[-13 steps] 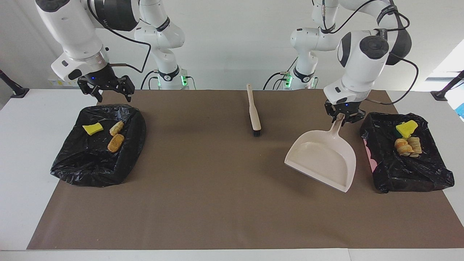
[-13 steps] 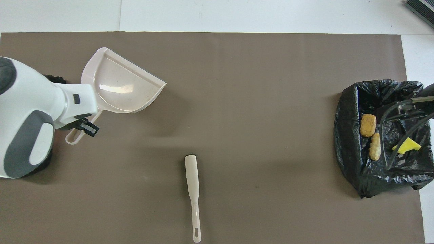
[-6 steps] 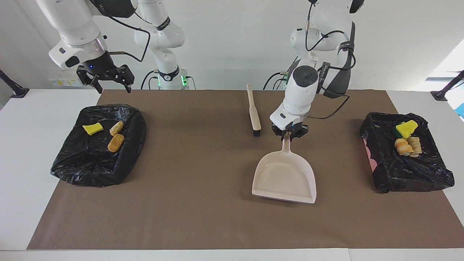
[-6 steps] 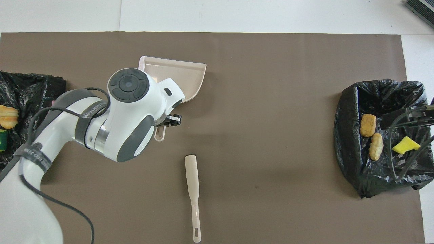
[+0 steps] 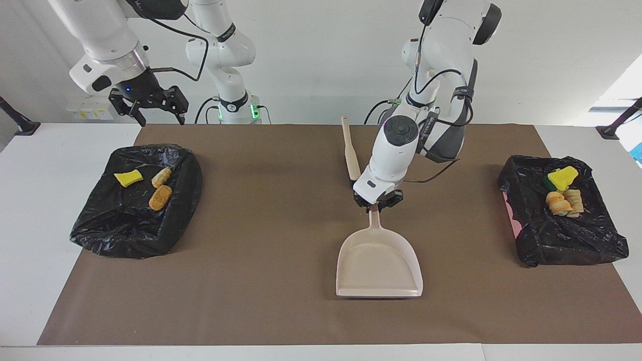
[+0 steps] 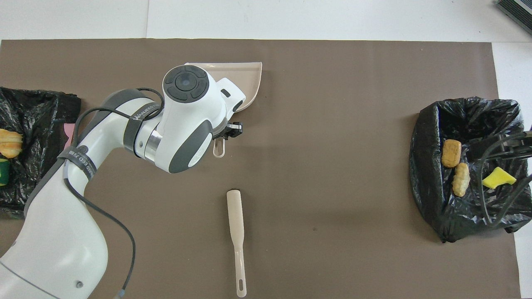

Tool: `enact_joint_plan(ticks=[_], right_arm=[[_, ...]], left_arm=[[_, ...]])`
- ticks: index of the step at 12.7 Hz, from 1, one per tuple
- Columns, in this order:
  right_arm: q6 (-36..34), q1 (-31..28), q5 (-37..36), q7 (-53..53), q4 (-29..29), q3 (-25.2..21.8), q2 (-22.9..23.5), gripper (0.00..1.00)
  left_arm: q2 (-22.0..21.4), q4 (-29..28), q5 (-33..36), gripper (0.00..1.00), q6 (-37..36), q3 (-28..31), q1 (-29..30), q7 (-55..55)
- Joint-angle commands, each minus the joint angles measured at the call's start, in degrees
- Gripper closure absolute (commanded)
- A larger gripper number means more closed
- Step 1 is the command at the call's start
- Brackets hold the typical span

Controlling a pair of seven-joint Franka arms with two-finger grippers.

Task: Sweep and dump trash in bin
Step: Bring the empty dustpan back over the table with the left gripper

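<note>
My left gripper is holding the beige dustpan low over the mat's middle. It will let go of it on the brown mat straight (image 6: 236, 101) beyond the beige brush, with the handle toward the brush's bristles.
My left gripper (image 5: 377, 203) is shut on the handle of the empty beige dustpan (image 5: 378, 268), which lies low over the middle of the brown mat with its mouth pointing away from the robots. From overhead the left arm hides most of the dustpan (image 6: 251, 81). The trash lies in two black-lined bins. A yellow chunk (image 5: 128, 177) and two tan lumps (image 5: 160, 197) are in the bin (image 5: 100, 235) at the right arm's end. A yellow chunk (image 5: 563, 177) and pastry lumps (image 5: 564, 203) are in the bin (image 5: 577, 245) at the left arm's end. My right gripper (image 5: 150, 108) hangs open above its bin's nearer edge.
The beige brush (image 5: 350, 153) lies on the mat nearer to the robots than the dustpan, bristles toward the dustpan; it also shows overhead (image 6: 236, 232). The brown mat (image 5: 261, 301) covers most of the white table.
The left arm carried the dustpan from beside its end's bin to the middle of the mat and turned its mouth away from the robots. The right gripper rose slightly.
</note>
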Motion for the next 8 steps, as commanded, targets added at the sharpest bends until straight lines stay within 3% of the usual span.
enact_joint_plan(ticks=[1,8], right_arm=[[-0.7,0.0,1.1,-1.1,0.1,-0.2,-0.5,0.00],[-0.3,-0.2,-0.1,-0.8,-0.1,-0.5,-0.6,0.00]], left_arm=[[5.9,8.0,2.8,1.00,-1.8,0.5,-1.9,-3.0],[5.9,5.7,2.6,0.97,-3.0,0.2,-3.8,-5.2]])
